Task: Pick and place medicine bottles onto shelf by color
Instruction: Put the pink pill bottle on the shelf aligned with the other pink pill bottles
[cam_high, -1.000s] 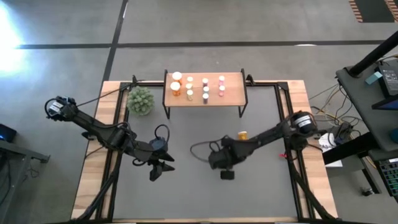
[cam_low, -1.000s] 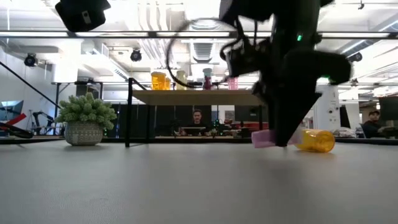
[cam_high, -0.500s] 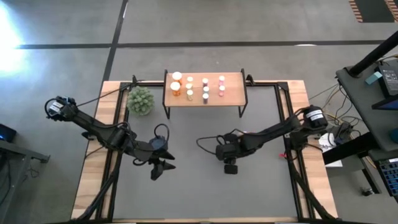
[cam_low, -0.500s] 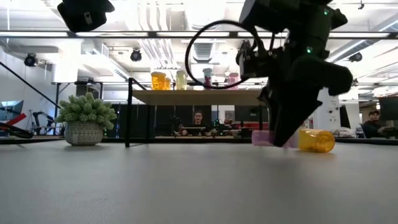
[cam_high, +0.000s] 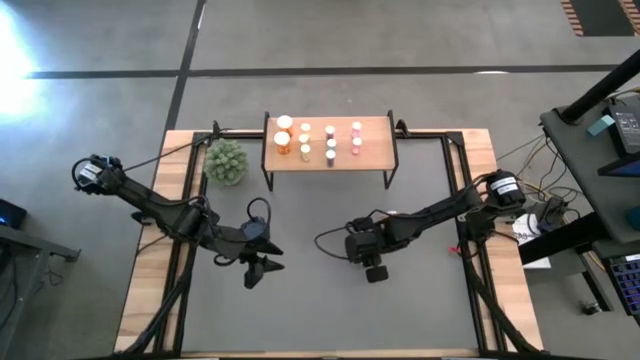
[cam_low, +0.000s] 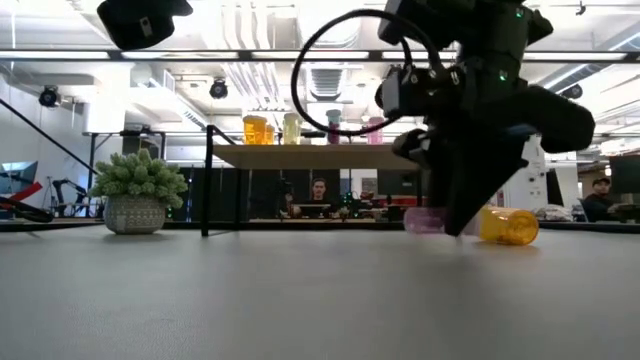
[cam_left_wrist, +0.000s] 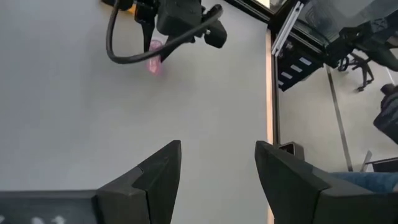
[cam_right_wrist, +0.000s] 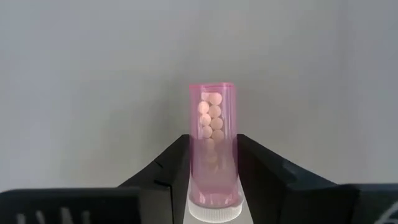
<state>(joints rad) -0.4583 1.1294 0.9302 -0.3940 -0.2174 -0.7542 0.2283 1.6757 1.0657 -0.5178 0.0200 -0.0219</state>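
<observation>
The pink bottle's white cap points back toward the wrist. Next, my right gripper opens, lifts clear, turns around and grabs the bottle by its cap end (cam_right_wrist: 215, 198).
A pink bottle (cam_right_wrist: 213, 149) with a white cap (cam_right_wrist: 214, 213) is held on its side just above the grey table, between the fingers of my right gripper (cam_high: 375, 271), which is shut on it. It also shows in the low view (cam_low: 424, 221). An orange bottle (cam_low: 508, 225) lies on its side just beyond it. The wooden shelf (cam_high: 375, 131) at the far middle carries upright orange (cam_high: 284, 141), yellowish (cam_high: 305, 141), dark (cam_high: 330, 145) and pink (cam_high: 356, 141) bottles in rows. My left gripper (cam_high: 262, 270) is open and empty, left of centre. My right gripper pinches the pink bottle's two long sides (cam_right_wrist: 196, 177) near its cap end between its two fingers (cam_right_wrist: 176, 169). The fingers slant down from above and lie along the bottle. The bottle is held just above the table, cap toward the wrist.
A green bushy plant in a pot (cam_high: 225, 161) stands left of the shelf. The shelf's black legs (cam_low: 207, 190) stand on the table's far part. People sit in the room behind.
My right gripper has shifted a little toward the table's right and far edges with the pink bottle, and its wrist has turned somewhat. The pink bottle has stayed held just above the table.
</observation>
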